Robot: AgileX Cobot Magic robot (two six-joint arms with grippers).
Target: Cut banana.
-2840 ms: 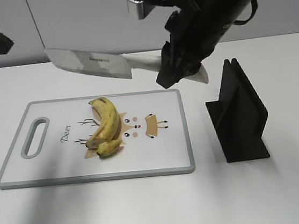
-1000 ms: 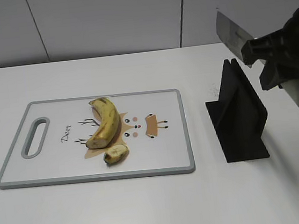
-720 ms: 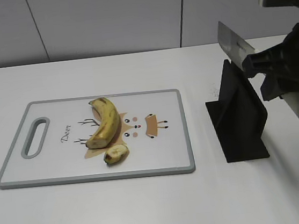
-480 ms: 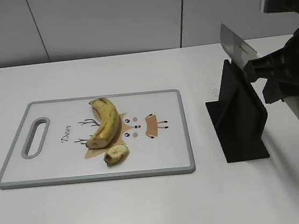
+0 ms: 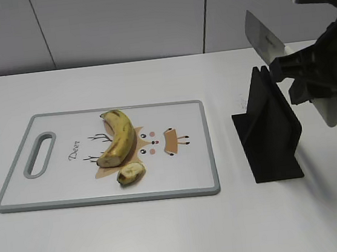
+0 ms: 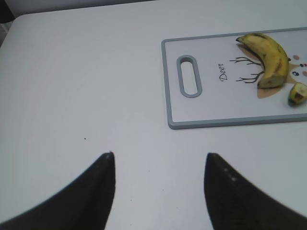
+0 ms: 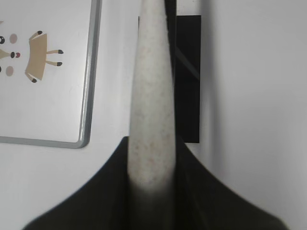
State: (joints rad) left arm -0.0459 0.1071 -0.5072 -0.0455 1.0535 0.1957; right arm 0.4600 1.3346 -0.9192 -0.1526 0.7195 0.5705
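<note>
I need to release the knife with my right gripper in the slot [image 5: 284, 102] along the black knife stand's top.
A yellow banana [image 5: 120, 137] lies on the white cutting board [image 5: 180, 173], with a short cut-off end piece [image 5: 130, 173] just in front of it. Both also show in the left wrist view, the banana [image 6: 267, 56] and the piece [image 6: 297, 93]. My right gripper [image 5: 310, 82] is shut on the knife's pale handle [image 7: 151, 105]. It holds the steel blade [image 5: 263, 35] tilted above the black knife stand [image 5: 269, 129]. My left gripper [image 6: 159, 160] is open and empty over bare table, left of the board.
The knife stand also shows under the handle in the right wrist view [image 7: 188, 81]. The board has a grey rim [image 6: 166, 86] and a handle slot [image 5: 39, 154] at its left end. A grey wall panel runs along the table's back edge.
The knife has gone from above the banana to the right, over the black stand. The banana now lies in two pieces. In the last second the knife only shifted slightly above the stand.
</note>
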